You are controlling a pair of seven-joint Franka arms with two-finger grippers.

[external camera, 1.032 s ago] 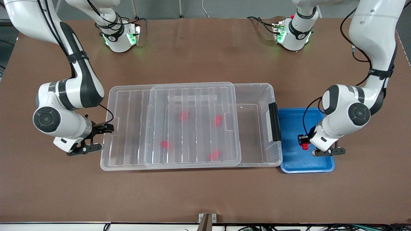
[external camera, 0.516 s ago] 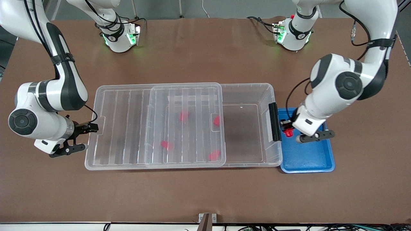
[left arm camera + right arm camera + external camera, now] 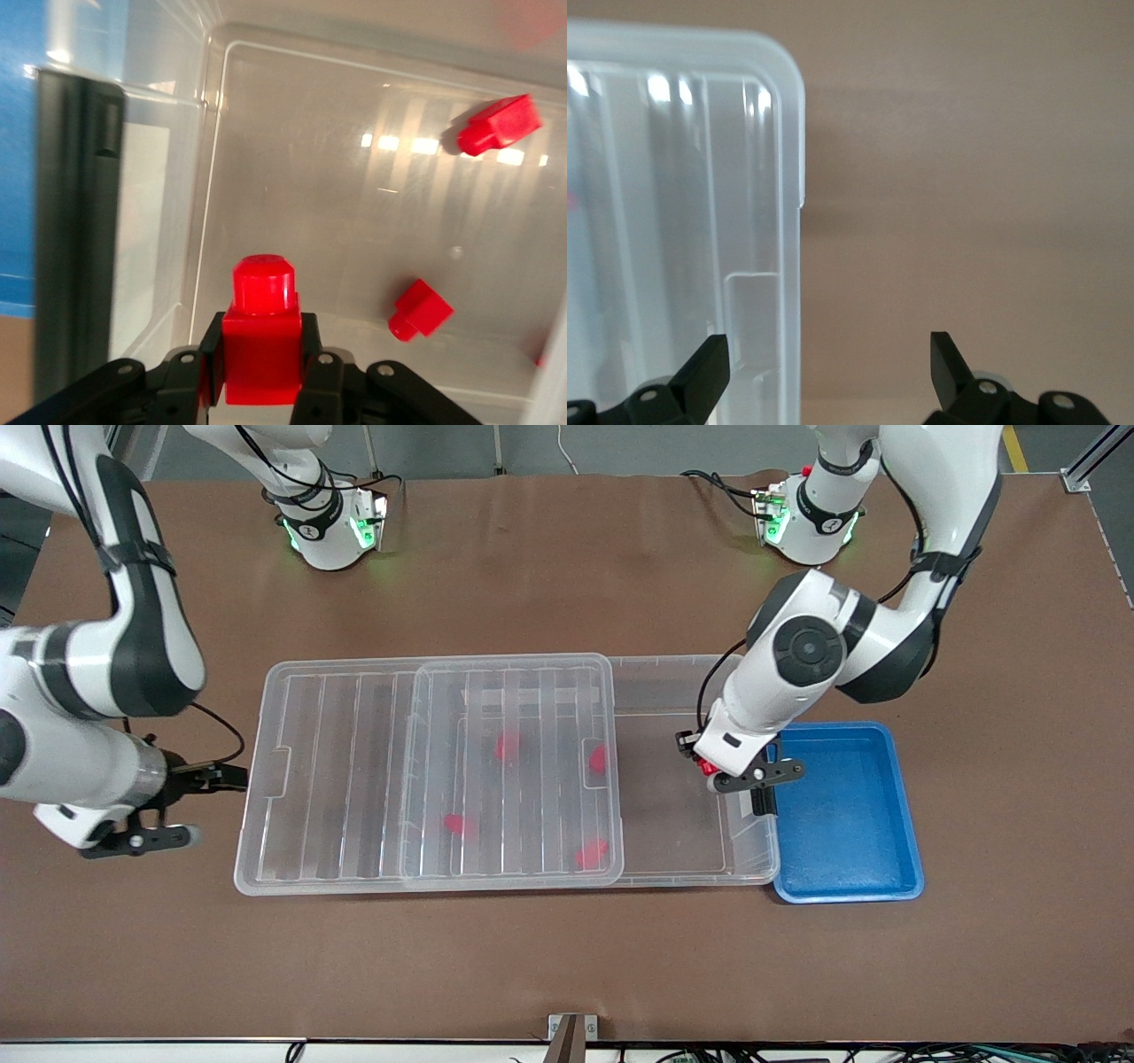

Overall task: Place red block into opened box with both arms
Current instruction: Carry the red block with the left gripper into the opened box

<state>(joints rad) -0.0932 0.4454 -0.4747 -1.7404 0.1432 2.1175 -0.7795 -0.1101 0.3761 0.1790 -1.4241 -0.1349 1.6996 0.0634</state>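
Note:
My left gripper is going to release the red block, now hanging over the box's uncovered end. It will leave the block on the box's bottom (image 3: 675, 781) (image 3: 294, 264) between the ribbed lid and the latch bar.
My left gripper (image 3: 706, 767) is shut on a red block (image 3: 704, 766), which hangs over the uncovered end of the clear box (image 3: 673, 669). In the left wrist view the red block (image 3: 262, 332) stands stub-end out between the fingers, above the box floor (image 3: 310, 177). Several more red blocks (image 3: 507, 746) lie in the box under the ribbed lid (image 3: 354, 779), which sits slid toward the right arm's end. My right gripper (image 3: 199, 806) is open just off that lid's end. The lid's rim (image 3: 784, 177) shows ahead of the right gripper (image 3: 829, 363), ungripped.
An empty blue tray (image 3: 842, 824) sits against the box at the left arm's end. The box's black latch bar (image 3: 762, 802) is partly hidden by the left gripper. The black latch bar (image 3: 75, 221) rises beside the held block.
The left gripper carried the red block from above the blue tray to above the box's uncovered end. The lid slid toward the right arm's end, and the right gripper then drew off it.

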